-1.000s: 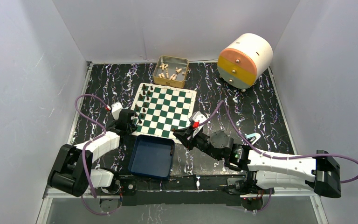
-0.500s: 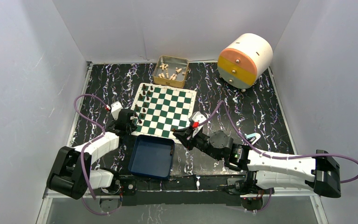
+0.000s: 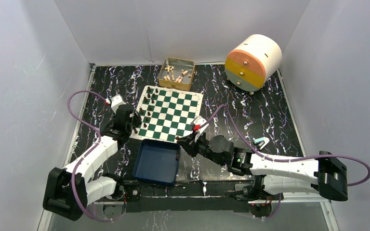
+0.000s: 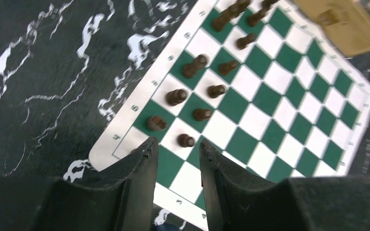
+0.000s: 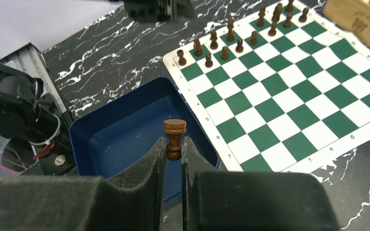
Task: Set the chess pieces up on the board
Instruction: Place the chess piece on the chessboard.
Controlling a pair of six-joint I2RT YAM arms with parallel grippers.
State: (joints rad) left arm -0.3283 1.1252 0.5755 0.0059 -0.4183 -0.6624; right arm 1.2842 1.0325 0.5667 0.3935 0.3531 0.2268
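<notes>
The robot's right gripper holds the dark-brown piece's narrow end, wide end up, so its left gripper should take the wide end [image 5: 174, 125] for the right gripper to regrip.
The green-and-white board [image 3: 169, 114] lies mid-table, with several dark-brown chess pieces [image 4: 192, 67] standing in two files along its left side; they also show in the right wrist view [image 5: 231, 38]. My left gripper [image 4: 178, 147] is open and empty, just above the board's near-left corner [image 3: 134, 126]. My right gripper [image 5: 173, 140] is shut on a dark-brown pawn [image 5: 174, 138], held upside down above the right rim of the blue tray [image 5: 125, 139]. It shows by the tray's far-right corner in the top view [image 3: 179, 139].
The blue tray [image 3: 157, 161] sits just in front of the board. A gold tin [image 3: 177, 73] with cream-white pieces stands behind the board. A round white, orange and yellow drawer unit [image 3: 252, 61] sits at the back right. White walls enclose the table.
My left arm has stretched forward and its gripper has shifted slightly back and left along the board's left edge. My right gripper has edged slightly left toward the tray, still holding the pawn.
</notes>
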